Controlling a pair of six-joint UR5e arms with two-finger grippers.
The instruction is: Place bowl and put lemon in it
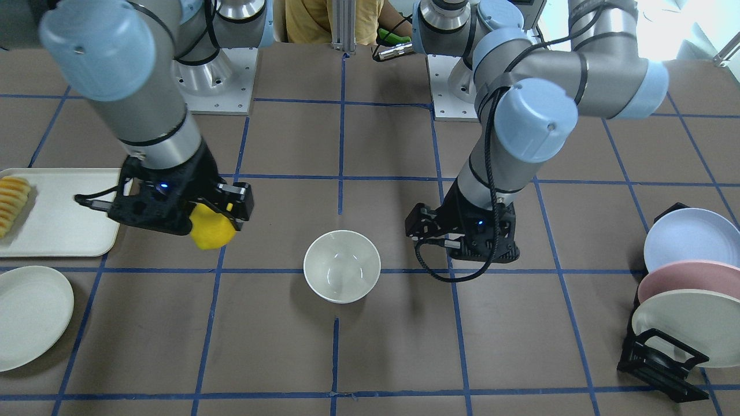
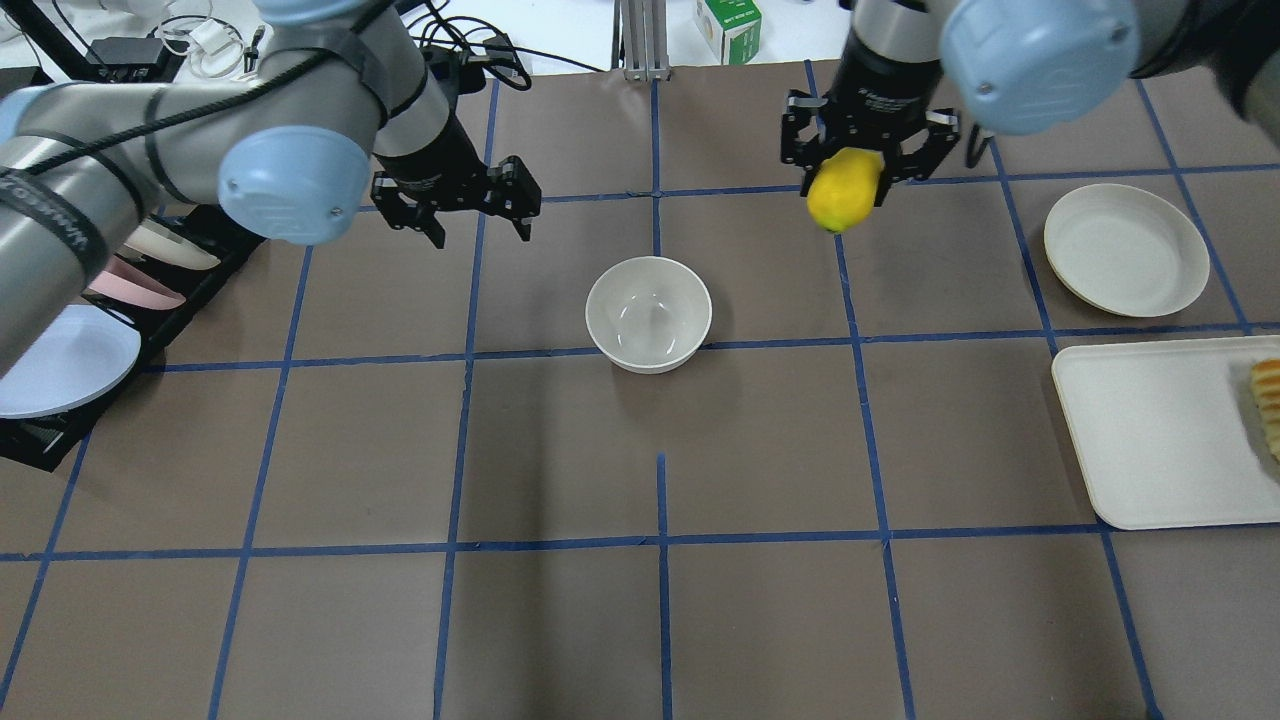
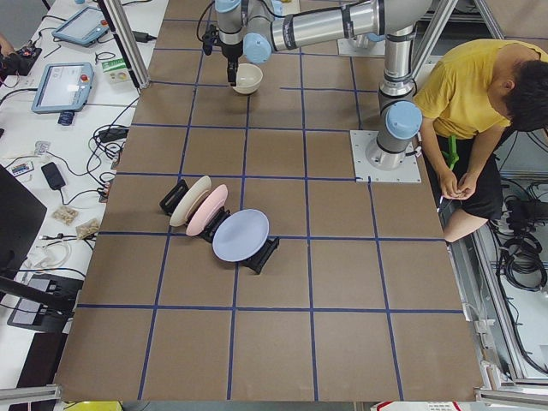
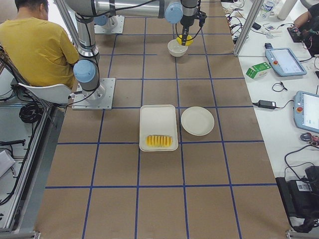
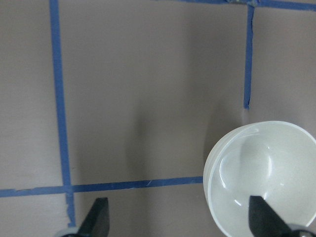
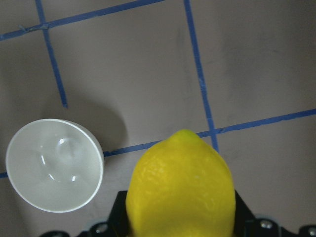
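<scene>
The robot's right gripper should release the yellow lemon on the bottom of the off-white bowl (image 1: pixel 340 267) (image 6: pixel 56 164), close to its middle.
The off-white bowl (image 1: pixel 341 266) stands upright and empty at the table's middle (image 2: pixel 648 313). My right gripper (image 2: pixel 848 185) is shut on the yellow lemon (image 2: pixel 843 190) and holds it above the table, to the bowl's right and a bit farther back in the overhead view. In the front-facing view the lemon (image 1: pixel 211 231) is left of the bowl. The right wrist view shows the lemon (image 6: pixel 180 190) close up and the bowl (image 6: pixel 52 170) lower left. My left gripper (image 2: pixel 482 232) is open and empty, on the bowl's other side; its wrist view shows the bowl (image 5: pixel 264 177) at lower right.
A black rack of large plates (image 2: pixel 90 300) stands at my far left. A flat cream plate (image 2: pixel 1125 250) and a white tray (image 2: pixel 1150 430) with yellow sliced food (image 2: pixel 1268 400) lie at my right. A person in yellow (image 3: pixel 462 86) sits behind the robot bases.
</scene>
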